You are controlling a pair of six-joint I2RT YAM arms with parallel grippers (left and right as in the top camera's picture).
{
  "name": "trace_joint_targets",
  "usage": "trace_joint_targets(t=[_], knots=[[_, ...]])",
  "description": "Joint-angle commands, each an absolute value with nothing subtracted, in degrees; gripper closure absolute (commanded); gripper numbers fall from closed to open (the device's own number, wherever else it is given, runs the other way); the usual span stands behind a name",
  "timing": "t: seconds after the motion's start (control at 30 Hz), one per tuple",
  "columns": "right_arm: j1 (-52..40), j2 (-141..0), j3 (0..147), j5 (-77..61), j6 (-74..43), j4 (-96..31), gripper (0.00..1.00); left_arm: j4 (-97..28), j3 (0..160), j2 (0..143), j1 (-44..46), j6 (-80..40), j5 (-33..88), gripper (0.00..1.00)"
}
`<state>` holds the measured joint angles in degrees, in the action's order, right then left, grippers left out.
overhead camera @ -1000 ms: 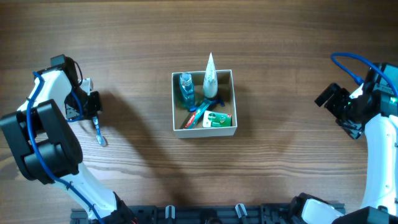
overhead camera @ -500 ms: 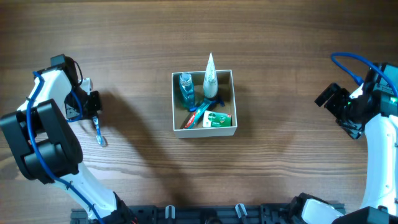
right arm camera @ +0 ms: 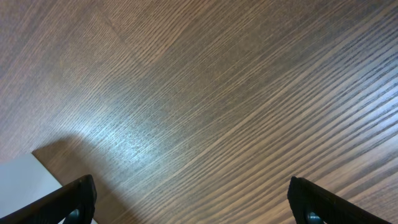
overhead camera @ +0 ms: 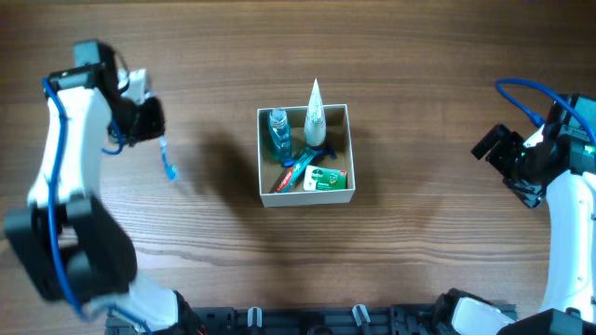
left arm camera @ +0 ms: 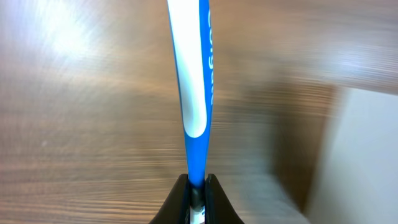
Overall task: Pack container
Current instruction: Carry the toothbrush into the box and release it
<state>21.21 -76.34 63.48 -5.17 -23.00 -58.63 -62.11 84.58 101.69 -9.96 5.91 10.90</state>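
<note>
Next, my left gripper puts the blue and white toothbrush down across the toothpaste tube inside the container (overhead camera: 304,162).
The container (overhead camera: 349,140) is a square white-walled cardboard box with a tan inside at the table's middle. It holds a blue bottle (overhead camera: 278,133), a white tube (overhead camera: 315,107), a toothpaste tube (overhead camera: 295,172) and a green pack (overhead camera: 326,179). My left gripper (overhead camera: 156,133) is shut on a blue and white toothbrush (overhead camera: 168,160), held above the table left of the box. In the left wrist view the toothbrush (left arm camera: 194,81) points away from the jaws (left arm camera: 198,190), with the box wall (left arm camera: 367,155) at right. My right gripper (overhead camera: 498,154) is open and empty far right; its fingertips (right arm camera: 193,202) are spread over bare wood.
The wooden table (overhead camera: 419,261) surrounds the box. A corner of the white box wall (right arm camera: 25,186) shows at the lower left of the right wrist view. The arm bases and a black rail (overhead camera: 307,321) lie along the front edge.
My left gripper has lifted the toothbrush off the table and moved it up and to the right, toward the box. The right arm has not moved.
</note>
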Motion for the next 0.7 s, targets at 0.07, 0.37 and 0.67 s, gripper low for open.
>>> trace_joint_targets(t=[0.07, 0.37, 0.67], knots=[[21.3, -76.1, 63.2, -5.9, -22.5, -58.2, 0.00, -61.7, 86.2, 87.3, 3.9, 15.6, 13.8, 0.96], [21.3, -76.1, 63.2, -5.9, -22.5, -57.9, 0.00, -62.2, 86.2, 82.8, 21.6, 16.1, 7.0, 0.96], [21.3, -76.1, 63.2, -5.8, -21.8, -57.9, 0.00, -63.4, 86.2, 82.8, 30.5, 16.1, 2.0, 0.96]])
